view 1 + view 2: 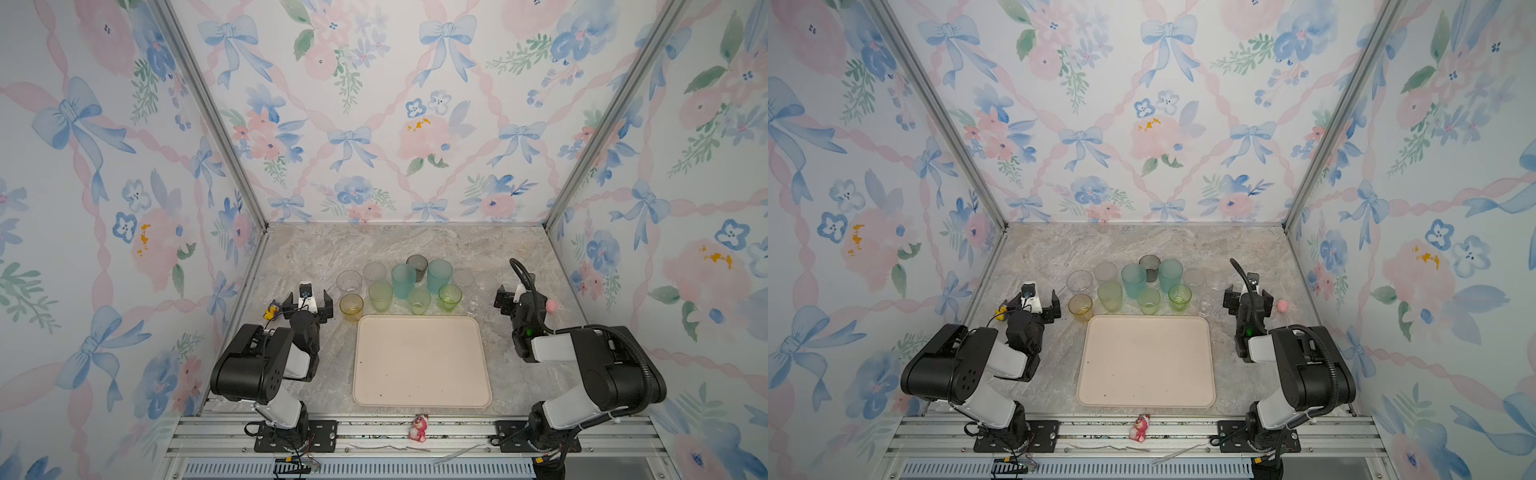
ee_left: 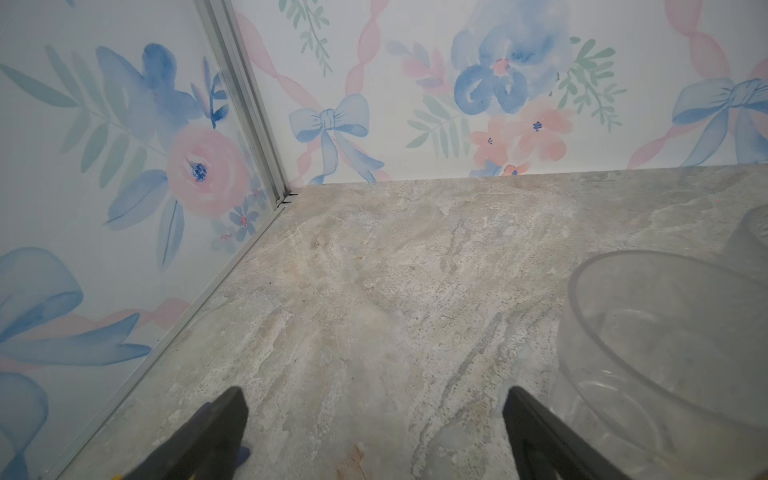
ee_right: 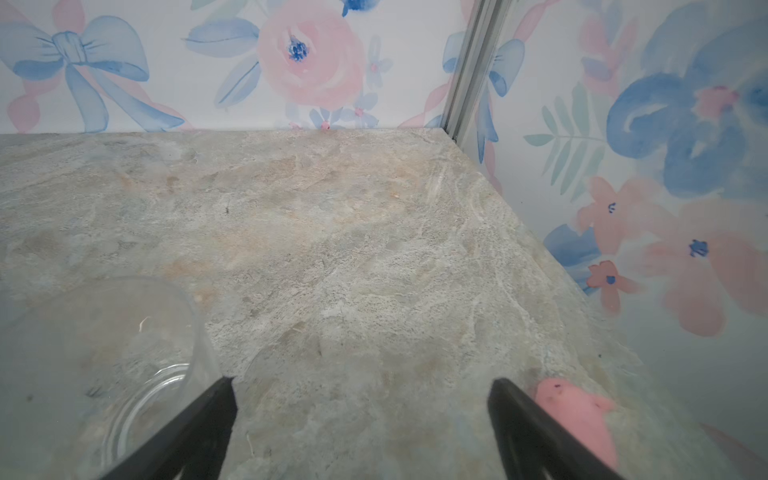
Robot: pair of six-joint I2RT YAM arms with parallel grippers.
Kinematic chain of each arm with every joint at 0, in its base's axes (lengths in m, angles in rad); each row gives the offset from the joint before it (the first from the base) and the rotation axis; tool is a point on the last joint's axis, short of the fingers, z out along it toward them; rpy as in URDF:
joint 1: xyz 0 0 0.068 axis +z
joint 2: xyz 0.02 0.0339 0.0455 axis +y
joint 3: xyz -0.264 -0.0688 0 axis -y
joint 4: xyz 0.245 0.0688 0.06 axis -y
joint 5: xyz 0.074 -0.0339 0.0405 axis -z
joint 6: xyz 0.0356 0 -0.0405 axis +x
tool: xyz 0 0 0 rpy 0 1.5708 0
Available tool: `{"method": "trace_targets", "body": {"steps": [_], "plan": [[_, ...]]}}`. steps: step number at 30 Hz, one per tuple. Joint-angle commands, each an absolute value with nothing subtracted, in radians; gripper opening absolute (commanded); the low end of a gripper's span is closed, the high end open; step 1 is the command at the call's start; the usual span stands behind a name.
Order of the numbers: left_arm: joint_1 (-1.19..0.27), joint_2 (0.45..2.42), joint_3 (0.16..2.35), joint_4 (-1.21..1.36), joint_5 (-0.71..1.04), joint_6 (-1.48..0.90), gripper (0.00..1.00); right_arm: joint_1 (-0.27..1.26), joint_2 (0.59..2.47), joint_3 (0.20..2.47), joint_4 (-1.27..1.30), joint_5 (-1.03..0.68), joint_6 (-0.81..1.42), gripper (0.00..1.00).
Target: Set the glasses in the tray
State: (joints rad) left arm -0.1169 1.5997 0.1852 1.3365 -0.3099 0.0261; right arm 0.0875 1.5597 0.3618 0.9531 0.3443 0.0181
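Observation:
The teal glass nearer the yellow glass will be taken by my left gripper, which will close on the teal glass's rim [image 1: 393, 267], on the rim's side toward the clear glass.
The glasses stand in a cluster behind the cream tray [image 1: 422, 365], none inside it: a yellow one [image 1: 351, 306], clear ones [image 1: 348, 281], pale green ones [image 1: 380, 295], two taller teal ones [image 1: 403, 279], a smoky grey one [image 1: 417, 266]. My left gripper [image 1: 307, 306] is open just left of the yellow glass, over bare tabletop. In the left wrist view a clear glass [image 2: 665, 353] sits beside the left gripper [image 2: 374, 399]. My right gripper [image 1: 519, 299] is open right of the cluster; a clear glass [image 3: 104, 353] lies beside the right gripper [image 3: 362, 386].
A yellow-and-purple duck toy [image 1: 271, 311] sits by the left gripper near the left wall. A small pink toy [image 3: 577, 415] lies close to the right gripper's outer finger. A pink figurine [image 1: 417, 428] stands on the front rail. Floral walls enclose three sides.

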Motion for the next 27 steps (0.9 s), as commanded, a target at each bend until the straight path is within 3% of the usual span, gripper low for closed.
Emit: {"method": "trace_targets", "body": {"steps": [1,9,17,18,21,24,27], "plan": [[-0.110,1.588,0.199,1.332,-0.291,0.015,0.98,0.087,1.551,0.370,0.955,0.338,0.035,0.97],[-0.088,1.581,0.217,1.285,-0.235,0.002,0.98,0.087,1.551,0.370,0.955,0.337,0.034,0.97],[-0.064,1.577,0.227,1.255,-0.138,0.008,0.83,0.086,1.551,0.370,0.953,0.336,0.034,0.97],[-0.064,1.577,0.227,1.255,-0.136,0.008,0.77,0.086,1.551,0.370,0.953,0.335,0.034,0.98],[-0.077,1.548,0.232,1.225,-0.149,0.021,0.68,0.084,1.549,0.370,0.958,0.332,0.037,0.90],[-0.119,1.390,0.278,1.027,-0.229,0.046,0.65,0.064,1.496,0.404,0.837,0.294,0.051,0.86],[-0.164,1.205,0.423,0.677,-0.227,0.045,0.54,0.055,1.416,0.452,0.699,0.327,0.069,0.85]]}}
